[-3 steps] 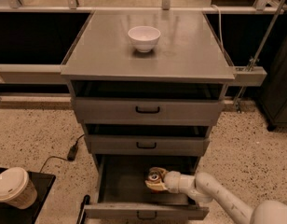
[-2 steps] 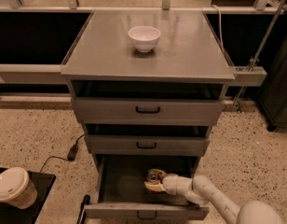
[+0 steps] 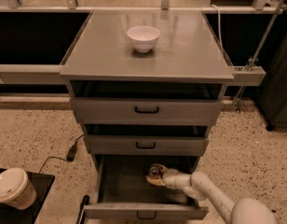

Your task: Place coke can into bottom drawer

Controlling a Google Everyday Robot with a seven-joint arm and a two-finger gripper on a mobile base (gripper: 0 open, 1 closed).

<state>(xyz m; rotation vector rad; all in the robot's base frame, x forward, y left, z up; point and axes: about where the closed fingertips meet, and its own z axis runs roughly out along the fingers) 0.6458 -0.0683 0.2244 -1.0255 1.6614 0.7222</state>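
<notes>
The robot's gripper needs to release the coke can on the bottom drawer's grey bottom, near its middle (image 3: 150, 183), behind the front handle.
The bottom drawer (image 3: 120, 183) of the grey cabinet is pulled open and shows its grey tray floor. My arm reaches into it from the lower right. My gripper (image 3: 158, 176) is inside the drawer, right of its middle, shut on the coke can (image 3: 155, 172). The can is tilted, with its silver top towards the camera, and sits low over the drawer floor. I cannot tell whether it touches the floor.
A white bowl (image 3: 143, 38) stands on the cabinet top (image 3: 190, 55). The two upper drawers (image 3: 146, 110) (image 3: 146, 145) are slightly open. A paper coffee cup (image 3: 13, 189) sits on a black tray at the lower left. A black cable with a plug (image 3: 71, 151) lies on the floor to the left.
The arm has shifted a little to the left in the view. The gripper and the can stay at almost the same spot inside the bottom drawer.
</notes>
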